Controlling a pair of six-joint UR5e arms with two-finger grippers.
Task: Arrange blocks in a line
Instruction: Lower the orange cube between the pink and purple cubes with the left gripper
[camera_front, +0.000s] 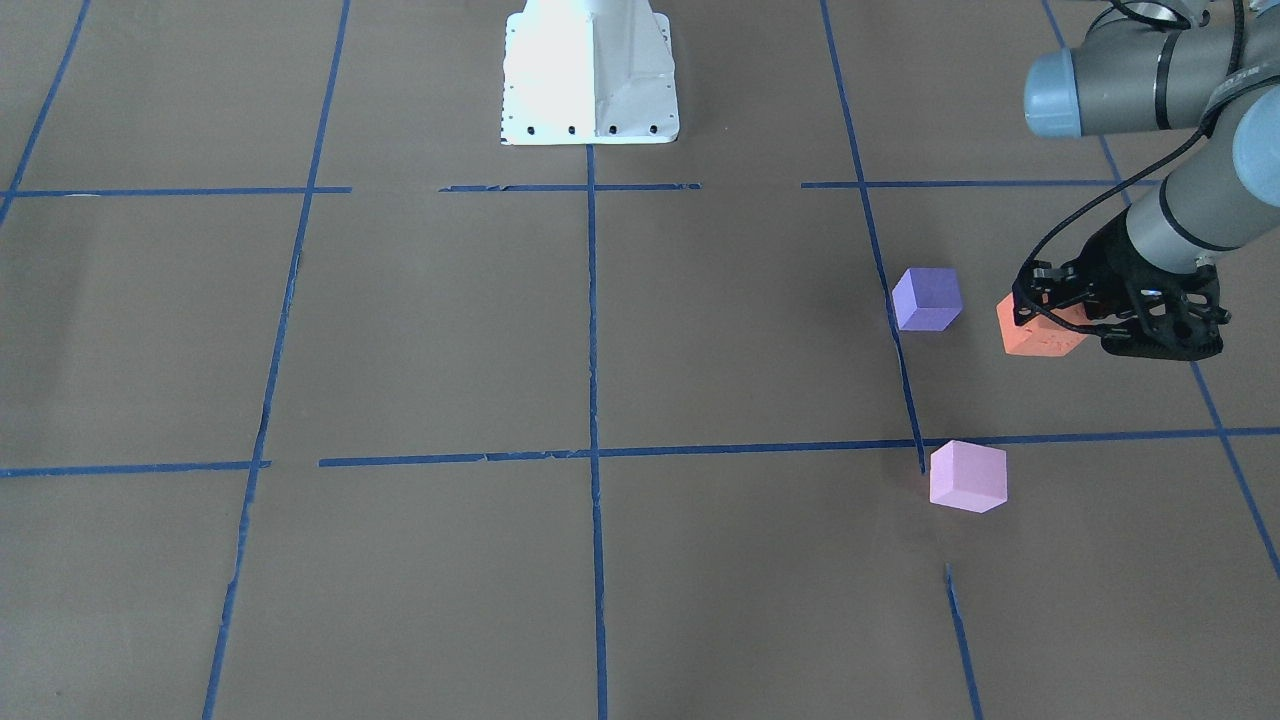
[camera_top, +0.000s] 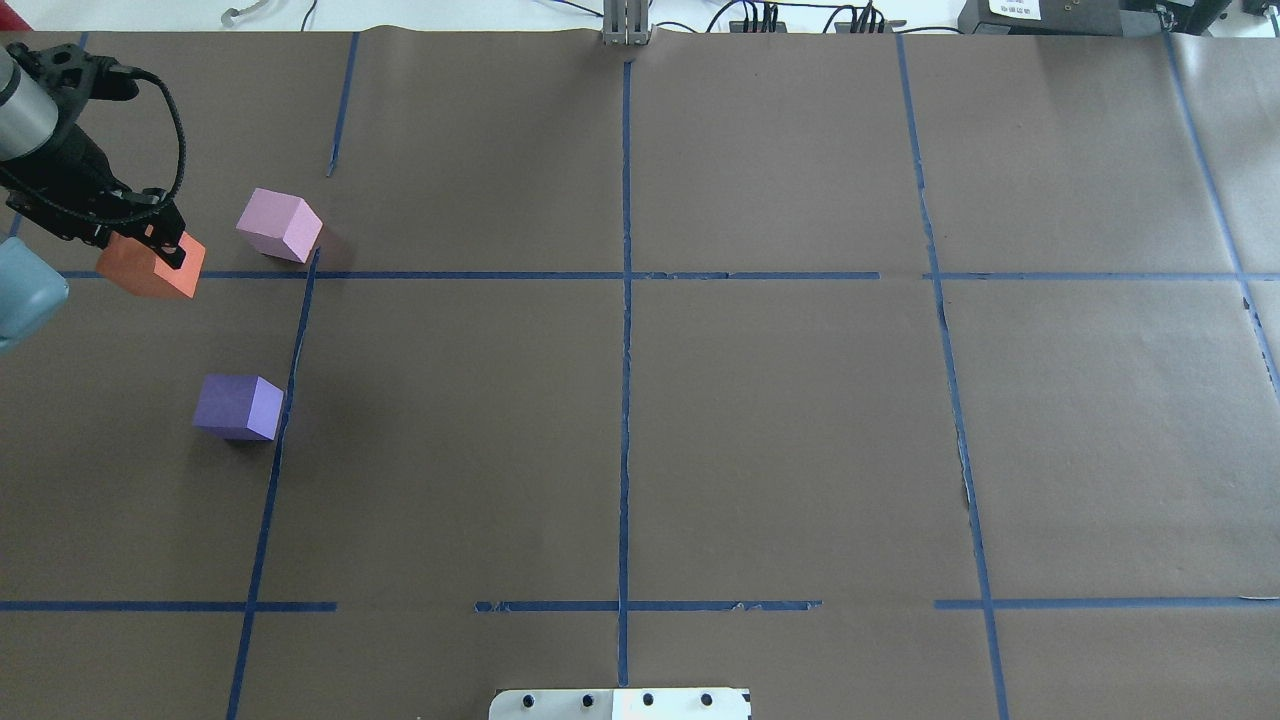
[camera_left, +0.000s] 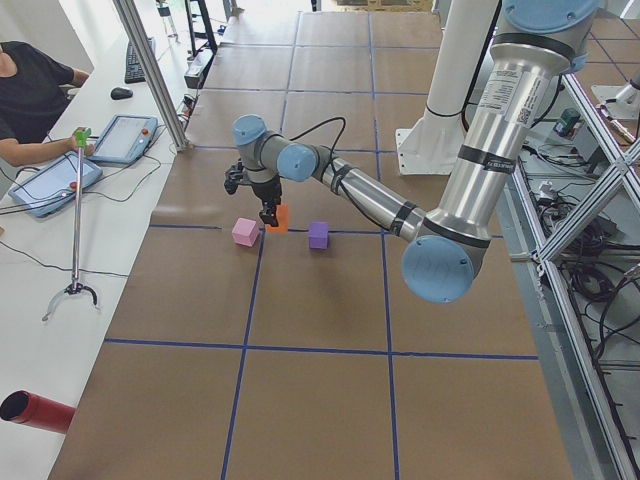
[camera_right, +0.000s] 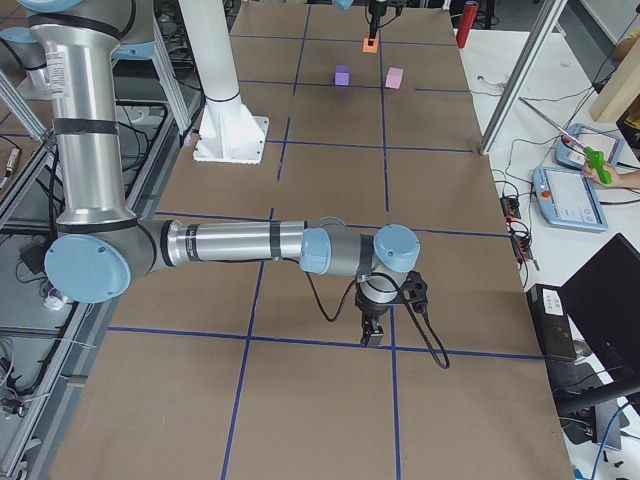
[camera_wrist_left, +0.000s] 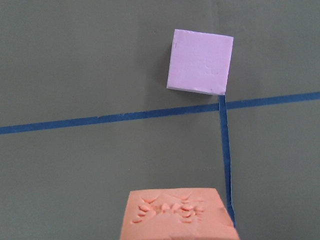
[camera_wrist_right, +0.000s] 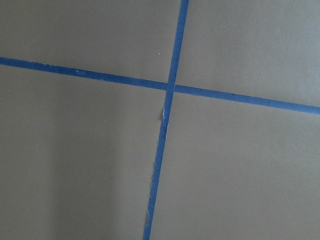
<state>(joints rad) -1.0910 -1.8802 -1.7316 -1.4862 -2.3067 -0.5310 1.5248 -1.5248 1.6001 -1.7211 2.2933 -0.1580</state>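
Note:
Next, my left gripper puts down and releases the orange block on the table (camera_front: 954, 370) (camera_wrist_left: 194, 166) between the violet block and the pale pink block.
My left gripper (camera_front: 1045, 315) is shut on the orange block (camera_front: 1035, 340) and holds it at the table's left end; both also show in the overhead view, the gripper (camera_top: 150, 250) over the orange block (camera_top: 140, 272). The pale pink block (camera_top: 280, 226) lies just right of it, on the far side of a tape line. In the left wrist view the orange block (camera_wrist_left: 177, 215) is at the bottom and the pink block (camera_wrist_left: 201, 61) above it. The violet block (camera_top: 238, 407) lies nearer the robot. My right gripper (camera_right: 372, 335) hangs over a tape crossing far from the blocks; I cannot tell whether it is open.
Blue tape lines (camera_top: 625, 275) divide the brown table into squares. The white robot base plate (camera_front: 590, 70) stands at the table's middle edge. An operator (camera_left: 30, 90) with tablets sits beyond the long edge opposite the robot base.

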